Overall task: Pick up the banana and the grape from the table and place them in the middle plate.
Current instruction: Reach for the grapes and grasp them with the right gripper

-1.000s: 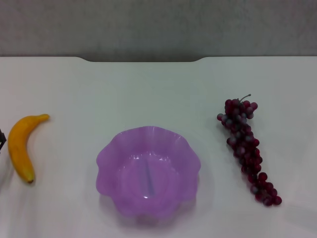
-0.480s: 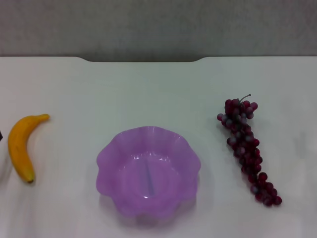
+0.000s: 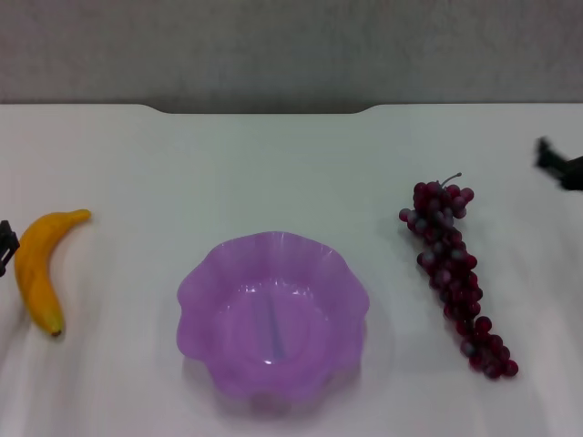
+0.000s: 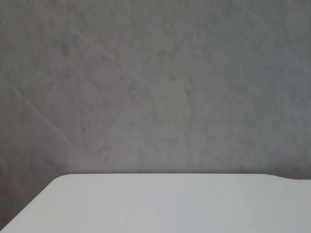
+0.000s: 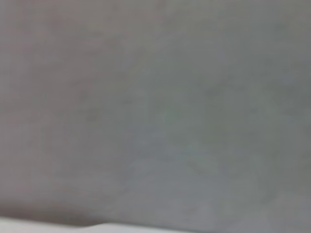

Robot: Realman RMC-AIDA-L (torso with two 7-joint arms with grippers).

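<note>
The robot's right gripper needs to next move to the grapes' narrow end (image 3: 480, 342), opposite the stem, and close there just above the last few grapes.
A yellow-orange banana (image 3: 36, 268) lies on the white table (image 3: 273, 173) at the left. A bunch of dark red-purple grapes (image 3: 452, 269) lies at the right, stem end away from me. The light-purple scalloped bowl (image 3: 196, 289) stands empty in the middle near the front. My left gripper (image 3: 5, 244) shows only as a dark tip at the left edge, just beside the banana. My right gripper (image 3: 559, 166) shows as a dark tip at the right edge, right of and beyond the grapes. The wrist views show only wall and a strip of table (image 4: 170, 204).
The table's far edge has a dark notch (image 3: 262, 108) in the middle, with a grey wall behind it.
The right gripper's tip has come into view at the right edge. The left gripper's tip shows again at the left edge beside the banana. Banana, grapes and bowl have not moved.
</note>
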